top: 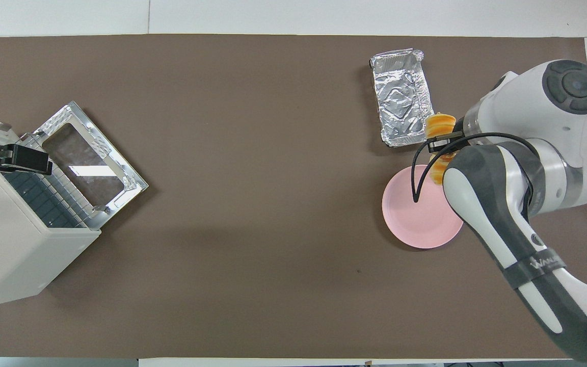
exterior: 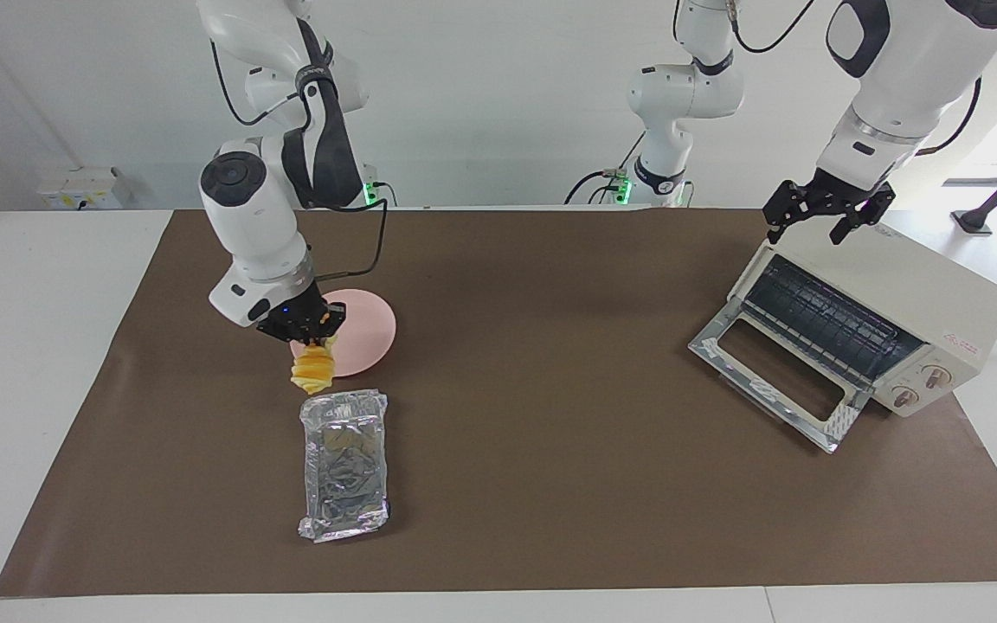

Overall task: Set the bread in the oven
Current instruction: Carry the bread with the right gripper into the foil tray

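Observation:
Next, my right gripper will lower the bread, still held well above the table, and release it lengthwise in the middle of the silver foil tray (top: 398,99).
The bread (exterior: 314,368), a small golden-yellow ridged loaf, hangs lengthwise from my right gripper (exterior: 315,339), which is shut on its middle. It is held well above the table, over the pink plate's edge beside the foil tray. In the overhead view the bread (top: 438,125) shows next to the right gripper (top: 441,145). The cream-white oven (exterior: 923,294) stands at the left arm's end of the table with its glass door (exterior: 775,372) dropped open and the dark rack showing. My left gripper (exterior: 819,227) hovers open over the oven's top edge. The oven (top: 8,255) and left gripper (top: 23,159) also show in the overhead view.
A round pink plate (exterior: 369,333) lies under the right arm. A crinkled silver foil tray (exterior: 344,463) lies just farther from the robots than the plate. A brown mat (exterior: 550,389) covers the table between plate and oven. The left arm's base (exterior: 680,95) stands at the robots' edge.

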`<state>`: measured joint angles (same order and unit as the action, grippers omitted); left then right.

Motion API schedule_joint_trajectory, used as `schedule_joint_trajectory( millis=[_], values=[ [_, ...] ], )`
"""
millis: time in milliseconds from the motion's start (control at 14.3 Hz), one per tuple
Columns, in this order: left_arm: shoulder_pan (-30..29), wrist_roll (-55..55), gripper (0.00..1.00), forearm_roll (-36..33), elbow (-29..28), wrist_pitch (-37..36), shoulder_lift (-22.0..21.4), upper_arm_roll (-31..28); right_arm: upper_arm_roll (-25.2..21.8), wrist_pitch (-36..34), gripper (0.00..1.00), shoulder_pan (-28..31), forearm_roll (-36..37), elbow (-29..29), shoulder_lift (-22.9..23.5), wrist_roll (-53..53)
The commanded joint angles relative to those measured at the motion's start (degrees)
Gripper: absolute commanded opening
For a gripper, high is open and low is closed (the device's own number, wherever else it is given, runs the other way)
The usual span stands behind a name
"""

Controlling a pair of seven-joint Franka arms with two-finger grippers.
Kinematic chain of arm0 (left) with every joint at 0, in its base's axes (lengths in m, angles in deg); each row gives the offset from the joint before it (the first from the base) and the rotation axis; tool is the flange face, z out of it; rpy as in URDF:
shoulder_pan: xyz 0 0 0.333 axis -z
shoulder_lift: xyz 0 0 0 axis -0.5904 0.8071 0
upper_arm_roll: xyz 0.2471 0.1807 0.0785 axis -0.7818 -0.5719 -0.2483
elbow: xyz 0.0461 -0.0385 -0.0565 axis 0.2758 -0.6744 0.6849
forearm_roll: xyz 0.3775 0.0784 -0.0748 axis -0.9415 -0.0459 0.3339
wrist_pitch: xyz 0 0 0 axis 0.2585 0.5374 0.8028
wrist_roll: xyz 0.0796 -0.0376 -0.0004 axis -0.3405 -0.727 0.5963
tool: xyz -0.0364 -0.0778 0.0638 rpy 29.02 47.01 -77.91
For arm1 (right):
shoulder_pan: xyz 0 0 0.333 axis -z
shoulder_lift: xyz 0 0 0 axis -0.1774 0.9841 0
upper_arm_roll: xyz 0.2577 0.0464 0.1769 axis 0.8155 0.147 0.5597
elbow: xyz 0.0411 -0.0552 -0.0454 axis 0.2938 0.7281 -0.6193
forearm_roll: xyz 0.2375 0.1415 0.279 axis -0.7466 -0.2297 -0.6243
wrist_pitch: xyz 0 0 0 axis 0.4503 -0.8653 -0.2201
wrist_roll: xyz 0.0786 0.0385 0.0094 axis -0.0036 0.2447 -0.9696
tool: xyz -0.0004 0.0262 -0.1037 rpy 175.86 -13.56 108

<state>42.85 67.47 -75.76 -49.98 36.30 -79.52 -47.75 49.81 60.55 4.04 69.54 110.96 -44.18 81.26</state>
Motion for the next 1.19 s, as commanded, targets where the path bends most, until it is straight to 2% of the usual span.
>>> schedule_joint_trajectory(
  millis=[0,140,561,841,981,1121],
  values=[
    [-0.07,0.38,1.0,0.49,-0.73,-0.44,-1.11,-0.06,0.39,-4.1,0.0,-0.32,0.32,-17.39,14.09,-1.42],
    [-0.16,0.47,1.0,0.49,-0.73,-0.35,-1.11,-0.06,0.39,-7.36,0.0,-0.59,0.67,-26.56,21.15,-1.42],
    [-0.07,0.38,1.0,0.49,-0.73,-0.35,-1.11,-0.06,0.39,-7.55,0.0,-1.82,0.68,-39.76,31.8,-1.42],
    [-0.16,0.47,1.0,0.49,-0.64,-0.35,-1.11,-0.06,0.66,-2.56,0.0,-1.46,-2.3,-38.91,32.43,-1.51],
    [-0.16,0.38,1.0,0.49,-0.73,-0.35,-1.11,-0.06,0.66,3.32,0.0,-1.99,-3.54,-32.43,31.03,-1.51],
    [-0.07,0.38,1.0,0.49,-0.64,-0.36,-1.11,-0.06,0.66,4.23,0.0,-2.17,-3.37,-30.29,30.05,-1.42]
  ],
)
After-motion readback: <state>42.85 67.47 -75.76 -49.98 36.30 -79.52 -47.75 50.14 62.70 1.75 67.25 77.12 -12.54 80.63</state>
